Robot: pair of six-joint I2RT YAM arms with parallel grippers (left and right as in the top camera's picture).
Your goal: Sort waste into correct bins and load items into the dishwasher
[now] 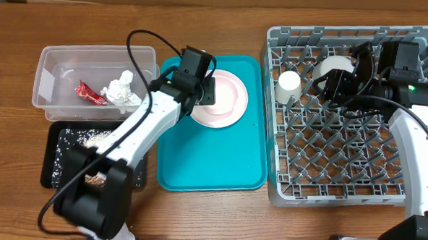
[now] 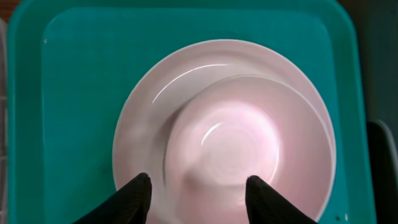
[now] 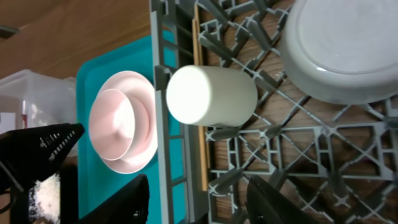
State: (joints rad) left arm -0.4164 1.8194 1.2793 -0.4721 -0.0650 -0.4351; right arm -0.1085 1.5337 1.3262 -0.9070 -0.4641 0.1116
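My right gripper will hold the pink-white bowl next at the bowl's rim (image 1: 234, 99) (image 3: 134, 126) facing the dish rack, opposite my left gripper.
The pale pink plate (image 1: 229, 99) lies on the teal tray with the pink-white bowl (image 2: 230, 140) upright on it; both also show in the right wrist view, plate (image 3: 148, 134) and bowl (image 3: 115, 121). My left gripper (image 2: 198, 186) is open just above them, its fingers straddling the bowl's near side; in the overhead view it (image 1: 203, 87) sits at the plate's left edge. The white cup (image 1: 288, 86) and the upturned white bowl (image 1: 337, 67) sit in the grey dish rack (image 1: 342, 165). My right gripper (image 3: 198, 193) is open and empty over the rack, beside the cup (image 3: 211, 94).
The clear tub (image 1: 54, 62) at far left holds the red wrapper (image 1: 90, 93) and the white tissue (image 1: 121, 89). The black tray (image 1: 56, 164) below it holds rice and food bits. The teal tray (image 1: 205, 159) lies between the bins and the rack.
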